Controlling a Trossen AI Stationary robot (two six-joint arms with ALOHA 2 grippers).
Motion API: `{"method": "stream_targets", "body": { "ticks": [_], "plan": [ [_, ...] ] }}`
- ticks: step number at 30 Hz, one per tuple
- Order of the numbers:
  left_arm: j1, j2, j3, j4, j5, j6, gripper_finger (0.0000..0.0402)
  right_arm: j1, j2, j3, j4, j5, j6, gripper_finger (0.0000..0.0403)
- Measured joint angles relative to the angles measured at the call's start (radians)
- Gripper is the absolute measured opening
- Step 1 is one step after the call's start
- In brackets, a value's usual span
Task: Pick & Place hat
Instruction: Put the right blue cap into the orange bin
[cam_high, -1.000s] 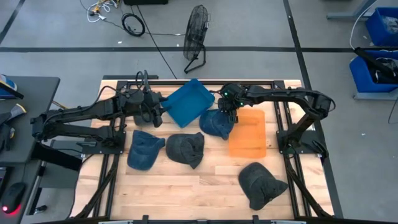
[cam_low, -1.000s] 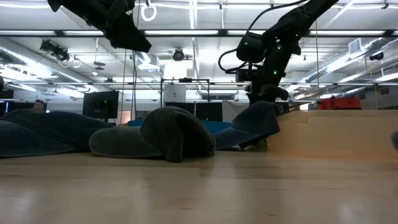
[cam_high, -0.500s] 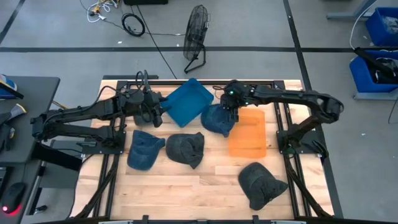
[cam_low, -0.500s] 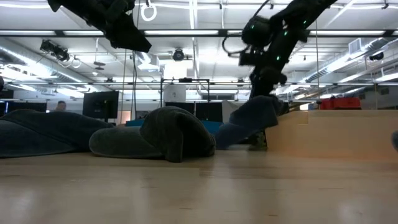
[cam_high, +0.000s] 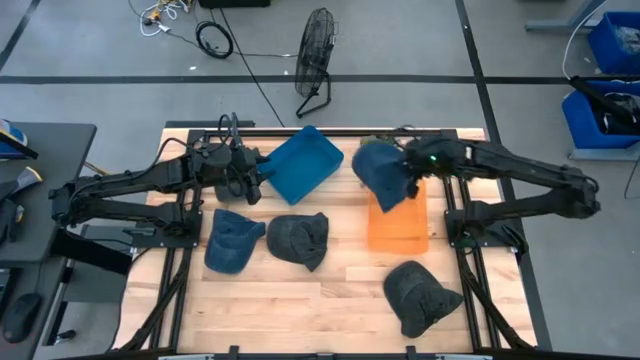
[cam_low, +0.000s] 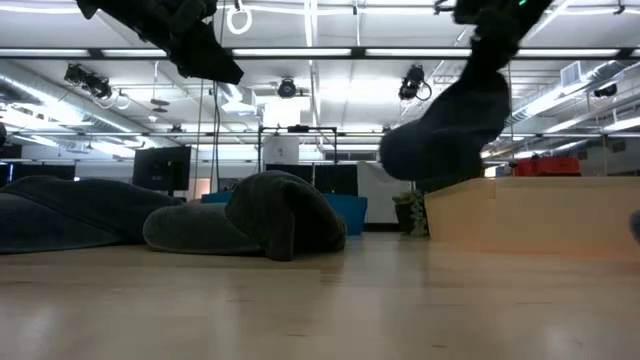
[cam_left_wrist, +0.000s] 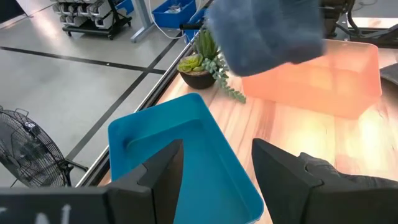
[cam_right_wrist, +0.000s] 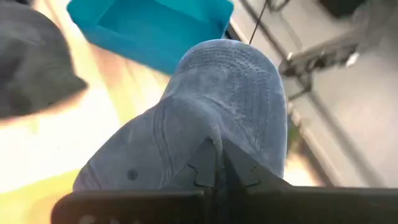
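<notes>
Next, I let go of the blue denim hat with my right gripper in the far part of the orange bin (cam_high: 387, 202).
My right gripper (cam_high: 412, 170) is shut on a blue denim hat (cam_high: 382, 176), which hangs in the air over the far left corner of the orange bin (cam_high: 398, 222); the low view shows the hat (cam_low: 445, 135) well above the table. My left gripper (cam_high: 250, 186) hovers open by the left side of the blue bin (cam_high: 300, 165), and its fingers (cam_left_wrist: 163, 171) have nothing between them. Another blue hat (cam_high: 232, 242) and two dark grey hats (cam_high: 300, 238) (cam_high: 420, 295) lie with their open sides down on the table. My right gripper pinches a raised fold of cloth on the blue hat's crown (cam_right_wrist: 214, 140) between its two fingers (cam_right_wrist: 205, 171). The fingers come from above, slanting in from the table's right. The hat hangs below them, lifted clear of the table and the bin.
The blue bin and the orange bin stand side by side at the table's far middle. A small potted plant (cam_left_wrist: 202, 62) sits at the far edge between them. Bare wood shows along the near edge (cam_high: 320, 310). A floor fan (cam_high: 316, 50) stands beyond the table.
My right gripper has risen and gone toward the table's right edge with the blue hat. The hat lay on the table between the two bins, then lifted clear, and now hangs over the orange bin's far left corner.
</notes>
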Motion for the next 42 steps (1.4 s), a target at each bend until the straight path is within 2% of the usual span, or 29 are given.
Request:
{"method": "stream_targets", "body": {
  "ticks": [7, 14, 18, 20, 23, 27, 30, 37, 42],
  "plan": [
    [0.0, 0.0, 0.0, 0.0, 0.0, -0.001, 0.0195, 0.106, -0.087, 0.0, -0.214, -0.003, 0.469, 0.0009],
    [0.0, 0.0, 0.0, 0.0, 0.0, -0.002, 0.0195, 0.175, -0.085, 0.0, -0.335, -0.02, 0.749, 0.0009],
    [0.0, 0.0, 0.0, 0.0, 0.0, -0.002, 0.0195, 0.189, -0.062, 0.0, -0.332, 0.06, 0.88, 0.0009],
    [0.0, 0.0, 0.0, 0.0, 0.0, -0.002, 0.0195, 0.189, -0.041, 0.0, -0.334, 0.103, 0.928, 0.0009],
    [0.0, 0.0, 0.0, 0.0, 0.0, -0.002, 0.0195, 0.189, -0.006, -0.017, -0.328, 0.114, 0.982, 0.001],
    [0.0, 0.0, 0.0, 0.0, 0.0, -0.001, 0.0195, 0.189, 0.054, -0.079, -0.307, 0.113, 1.043, 0.0011],
    [0.0, 0.0, 0.0, 0.0, 0.0, 0.001, 0.0195, 0.189, 0.092, -0.138, -0.265, 0.15, 1.087, 0.0012],
    [0.0, 0.0, 0.0, 0.0, 0.0, 0.0, 0.0195, 0.189, 0.126, -0.203, -0.049, 0.145, 1.079, 0.0013],
    [0.0, 0.0, 0.0, 0.0, 0.0, 0.0, 0.0195, 0.192, 0.128, -0.204, -0.025, 0.121, 1.079, 0.0025]
  ]
}}
